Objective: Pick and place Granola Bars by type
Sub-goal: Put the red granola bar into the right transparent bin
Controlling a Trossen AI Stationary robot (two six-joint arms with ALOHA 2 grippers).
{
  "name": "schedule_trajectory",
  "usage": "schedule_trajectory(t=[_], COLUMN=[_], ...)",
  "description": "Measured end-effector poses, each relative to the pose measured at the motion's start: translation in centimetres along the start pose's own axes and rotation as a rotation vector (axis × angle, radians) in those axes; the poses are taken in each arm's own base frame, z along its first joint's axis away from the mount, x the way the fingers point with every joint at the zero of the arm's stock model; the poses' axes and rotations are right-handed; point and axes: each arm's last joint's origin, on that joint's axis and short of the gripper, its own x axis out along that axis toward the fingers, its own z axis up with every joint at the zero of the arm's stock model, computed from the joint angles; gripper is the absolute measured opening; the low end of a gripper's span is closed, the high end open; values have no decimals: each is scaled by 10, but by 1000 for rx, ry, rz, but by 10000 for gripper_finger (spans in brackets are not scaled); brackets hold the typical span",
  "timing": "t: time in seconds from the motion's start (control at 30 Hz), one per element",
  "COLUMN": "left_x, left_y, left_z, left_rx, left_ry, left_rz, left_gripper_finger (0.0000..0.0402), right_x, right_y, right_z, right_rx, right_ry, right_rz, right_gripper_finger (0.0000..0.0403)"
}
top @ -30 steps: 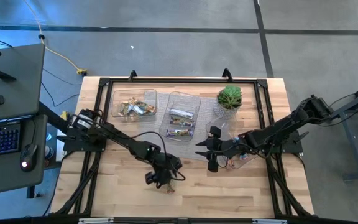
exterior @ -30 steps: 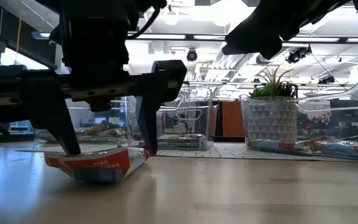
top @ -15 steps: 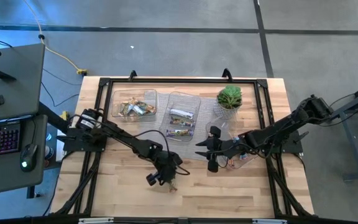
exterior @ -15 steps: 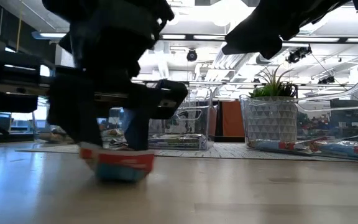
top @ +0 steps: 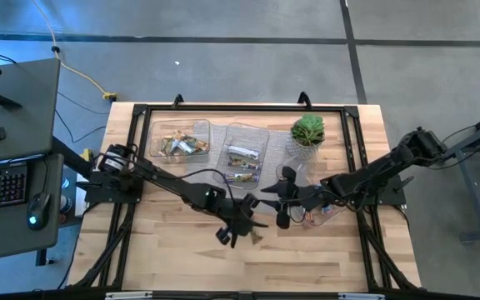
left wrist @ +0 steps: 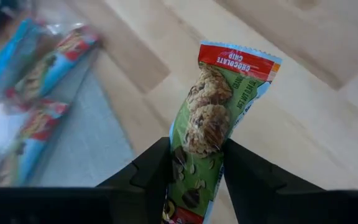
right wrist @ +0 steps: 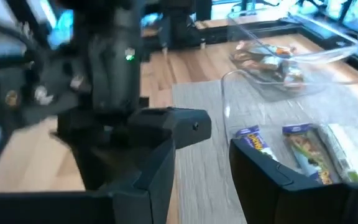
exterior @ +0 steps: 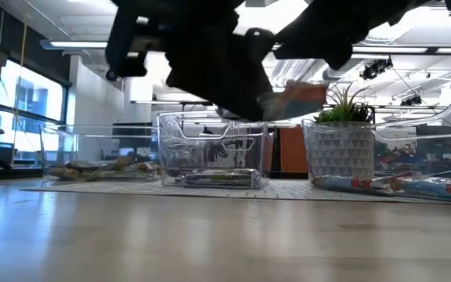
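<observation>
Next, my left gripper releases the green granola bar among the bars in the clear tray (top: 308, 192) that is nearest to my right gripper.
My left gripper (top: 240, 227) hangs over the middle of the table, shut on a granola bar (left wrist: 219, 115) in a green wrapper with a red end. In the low view the bar (exterior: 300, 95) shows well above the wood. My right gripper (top: 283, 204) stands open just to its right, and nothing lies between its fingers (right wrist: 148, 180). More granola bars lie in three clear trays: the far-left one (top: 179, 143), the middle one (top: 244, 156), and the right one (right wrist: 303, 146) beside my right gripper. My left gripper pinches the bar's two long sides (left wrist: 191, 155) between its two fingers, on the half away from the red end. The fingers slant down from the table's left and lie along the bar. The red end (left wrist: 238, 62) sticks out past the fingertips, and the bar is lifted clear of the table.
A small green potted plant (top: 308, 131) stands at the far right of the trays, which sit on a grey mat (right wrist: 197, 143). Bare wood (top: 190, 258) stretches along the near edge. A black frame (top: 223, 108) borders the table.
My left gripper has shut on the bar that lay on the wood near the front. It then rose with the bar and swung toward the table's right, toward my right gripper, rolling its wrist. The bar now hangs clear of the table.
</observation>
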Motion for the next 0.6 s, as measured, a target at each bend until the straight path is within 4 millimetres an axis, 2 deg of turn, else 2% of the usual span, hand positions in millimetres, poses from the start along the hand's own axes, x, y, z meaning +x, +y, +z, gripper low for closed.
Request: schedule_trajectory(t=[0.13, 0.27, 0.33, 0.4, 0.47, 0.6], left_x=[-5, -8, -8, -8, -10, -16], left_y=[7, 15, 17, 19, 25, 49], left_z=[8, 13, 13, 14, 22, 34], left_rx=[-23, -112, -150, -178, -210, -281], left_ry=[47, 45, 62, 54, -23, -250], left_rz=[106, 237, 288, 353, 438, 547], left_gripper_finger=[135, 135, 135, 135, 135, 135], right_x=[-1, -15, -31, -53, -76, -121], right_y=[0, -4, -5, -7, -12, -29], right_z=[5, 18, 29, 44, 58, 78], right_rx=[145, 22, -59, -53, -8, 72], right_ry=[-72, -129, -163, -239, -316, -443], right_rz=[-49, -92, -79, -45, -20, 21], right_gripper_finger=[140, 140, 140, 140, 140, 140])
